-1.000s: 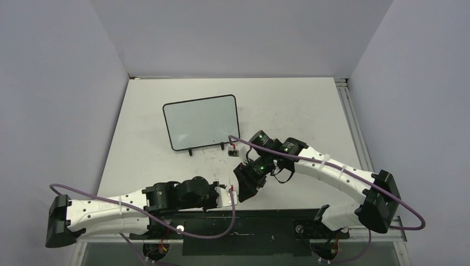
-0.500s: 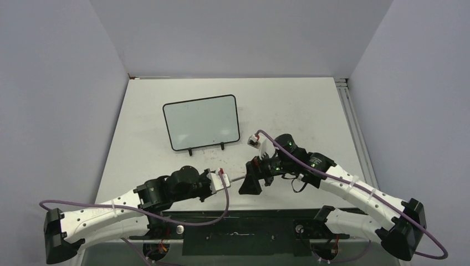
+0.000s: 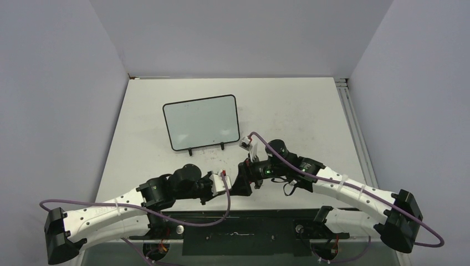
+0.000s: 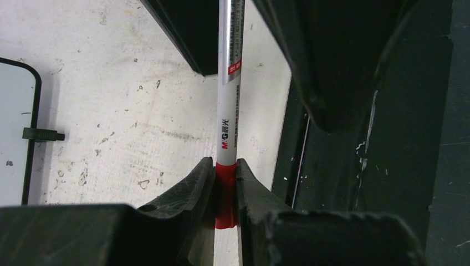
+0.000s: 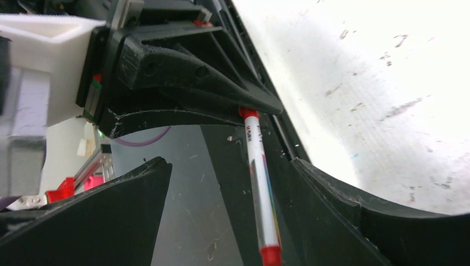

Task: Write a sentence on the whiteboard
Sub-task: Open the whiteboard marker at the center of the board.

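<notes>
The marker's red cap will go down from my left gripper on the white tabletop (image 3: 214,185) (image 4: 175,188) between the whiteboard and the dark base plate.
The whiteboard (image 3: 201,123) stands on two small feet at the table's middle left; its corner (image 4: 14,127) also shows in the left wrist view. The sentence does not show on its face. My left gripper (image 4: 226,191) is shut on the red end of a white marker (image 4: 228,127). The marker's barrel (image 5: 259,183) reaches between the spread fingers of my right gripper (image 5: 228,163), which is open and does not touch it. In the top view the left gripper (image 3: 230,185) and right gripper (image 3: 241,183) meet tip to tip near the table's front edge.
A scuffed white tabletop (image 3: 299,111) stretches behind the arms. The dark base plate (image 3: 266,221) lies right under the two grippers. Grey walls close in the back and both sides, with a metal rail (image 3: 346,105) along the right edge.
My right gripper has opened wider, and its arm has swung out to the right and slightly higher. The left arm has drawn back slightly, still gripping the marker.
</notes>
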You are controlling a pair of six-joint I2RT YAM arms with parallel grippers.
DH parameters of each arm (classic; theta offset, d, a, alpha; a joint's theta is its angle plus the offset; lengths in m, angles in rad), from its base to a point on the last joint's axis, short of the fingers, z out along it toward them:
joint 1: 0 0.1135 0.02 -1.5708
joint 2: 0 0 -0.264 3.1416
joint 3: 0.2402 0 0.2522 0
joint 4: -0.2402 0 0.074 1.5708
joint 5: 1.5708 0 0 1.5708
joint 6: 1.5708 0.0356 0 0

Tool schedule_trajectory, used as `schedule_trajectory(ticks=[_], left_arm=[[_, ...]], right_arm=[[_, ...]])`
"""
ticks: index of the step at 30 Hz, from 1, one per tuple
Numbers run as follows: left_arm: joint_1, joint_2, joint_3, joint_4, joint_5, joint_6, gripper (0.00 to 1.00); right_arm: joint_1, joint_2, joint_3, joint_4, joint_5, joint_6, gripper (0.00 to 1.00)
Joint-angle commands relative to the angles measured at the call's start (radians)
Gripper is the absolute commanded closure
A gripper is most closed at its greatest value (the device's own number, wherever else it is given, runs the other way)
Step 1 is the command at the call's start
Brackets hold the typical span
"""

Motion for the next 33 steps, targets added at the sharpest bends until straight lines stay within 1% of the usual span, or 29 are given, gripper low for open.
schedule_trajectory(ticks=[1,3,7,10,17,22,23,24,25,26,33], left_arm=[[0.005,0.0,0.046,0.04,0.041,-0.012,1.0],[0.005,-0.002,0.047,0.04,0.043,-0.013,1.0],[0.005,-0.005,0.047,0.038,0.044,-0.013,1.0],[0.005,-0.009,0.046,0.037,0.041,-0.013,1.0],[0.005,-0.006,0.047,0.035,0.035,-0.011,1.0],[0.005,-0.006,0.046,0.034,0.033,-0.011,1.0],[0.005,-0.005,0.046,0.034,0.033,-0.011,1.0],[0.004,-0.004,0.046,0.034,0.033,-0.011,1.0],[0.005,-0.003,0.046,0.035,0.033,-0.011,1.0],[0.005,-0.002,0.046,0.035,0.031,-0.011,1.0],[0.005,-0.008,0.044,0.031,0.009,-0.01,1.0]], right_arm=[[0.07,0.04,0.0,0.096,0.005,0.022,0.25],[0.081,0.047,-0.016,0.136,0.008,0.043,0.33],[0.082,0.044,-0.054,0.225,0.006,0.086,0.39],[0.082,0.047,-0.061,0.23,0.018,0.084,0.46],[0.082,0.051,-0.058,0.213,0.025,0.07,0.65],[0.082,0.047,-0.06,0.204,0.049,0.059,0.77],[0.082,0.044,-0.062,0.204,0.054,0.058,0.81],[0.082,0.042,-0.063,0.204,0.059,0.057,0.89],[0.082,0.039,-0.064,0.204,0.062,0.053,0.92],[0.082,0.038,-0.064,0.182,0.067,0.049,0.95],[0.081,-0.007,-0.05,0.113,0.098,0.004,0.95]])
